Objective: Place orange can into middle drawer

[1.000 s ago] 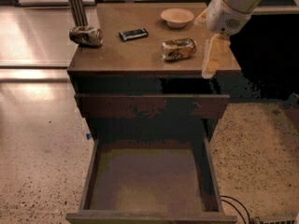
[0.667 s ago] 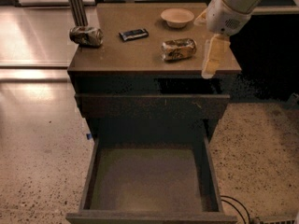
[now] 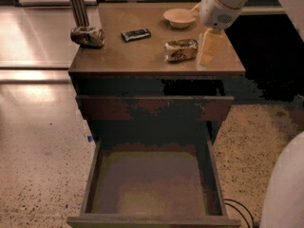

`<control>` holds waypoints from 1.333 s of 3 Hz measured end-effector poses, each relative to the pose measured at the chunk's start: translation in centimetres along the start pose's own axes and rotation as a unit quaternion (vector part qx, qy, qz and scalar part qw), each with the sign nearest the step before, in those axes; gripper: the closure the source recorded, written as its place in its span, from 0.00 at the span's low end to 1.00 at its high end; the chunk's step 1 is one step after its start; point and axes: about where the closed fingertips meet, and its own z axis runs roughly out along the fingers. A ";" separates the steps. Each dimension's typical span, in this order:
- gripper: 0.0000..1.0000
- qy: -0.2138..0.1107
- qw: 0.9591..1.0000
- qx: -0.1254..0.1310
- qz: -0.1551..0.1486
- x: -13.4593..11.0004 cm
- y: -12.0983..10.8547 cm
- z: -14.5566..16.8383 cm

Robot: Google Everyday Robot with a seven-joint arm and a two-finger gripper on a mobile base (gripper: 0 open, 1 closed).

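The gripper needs to grasp the middle (image 3: 180,50) of the orange can lying sideways on the cabinet top.
The orange can (image 3: 180,50) lies on its side on the cabinet top (image 3: 142,56), right of centre. My gripper (image 3: 208,49) hangs from the white arm (image 3: 223,4) just to the right of the can, close beside it and low over the cabinet top. I cannot tell if it touches the can. The middle drawer (image 3: 152,186) is pulled far out below, with an olive-brown floor and nothing in it.
A dented silvery-grey can (image 3: 88,36) lies at the top's left edge. A dark flat bar (image 3: 136,34) and a pale bowl (image 3: 179,17) sit further back. A reddish-brown drawer front (image 3: 152,108) stands slightly out above the open drawer. Part of my white arm (image 3: 285,194) is at lower right.
My gripper has shifted slightly left and back, closer to the orange can. The can and the drawers have not moved.
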 end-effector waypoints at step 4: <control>0.00 -0.050 0.998 0.019 -0.013 0.3 -9.0 6.4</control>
